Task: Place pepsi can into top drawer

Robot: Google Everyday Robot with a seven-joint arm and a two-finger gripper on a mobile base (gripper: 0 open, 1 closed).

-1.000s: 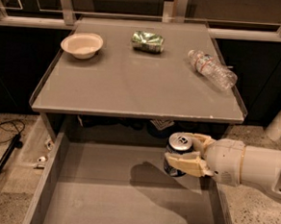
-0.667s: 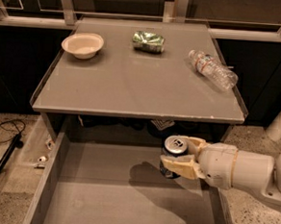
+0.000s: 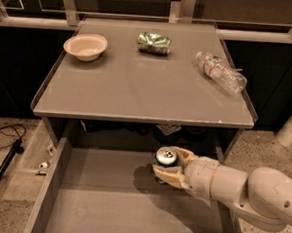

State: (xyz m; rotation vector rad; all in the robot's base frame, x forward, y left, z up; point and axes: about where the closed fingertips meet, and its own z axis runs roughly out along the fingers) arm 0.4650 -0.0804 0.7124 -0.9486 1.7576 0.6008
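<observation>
Next, my gripper should lower the pepsi can, still held above the bottom of the open top drawer, and set it free on the bottom of the drawer near the back (image 3: pixel 159 171), over toward the side where the water bottle is.
The pepsi can (image 3: pixel 165 158) shows its silver top and a dark body, upright inside the open top drawer (image 3: pixel 104 206), near the drawer's back right. My gripper (image 3: pixel 168 166) reaches in from the right on a white arm and is shut on the can, one cream finger (image 3: pixel 168 177) in front of it and one behind. The can hangs low over the drawer floor, with its shadow just to its left. I cannot tell if it touches the floor.
On the grey tabletop (image 3: pixel 138 88) are a cream bowl (image 3: pixel 85 46) at back left, a shiny green drink can (image 3: pixel 153 42) lying on its side at back middle and a clear water bottle (image 3: pixel 221 72) lying at the right. A black cable (image 3: pixel 4 133) lies on the floor at left.
My gripper has carried the can leftward and a little deeper into the drawer, and it sits lower than before.
</observation>
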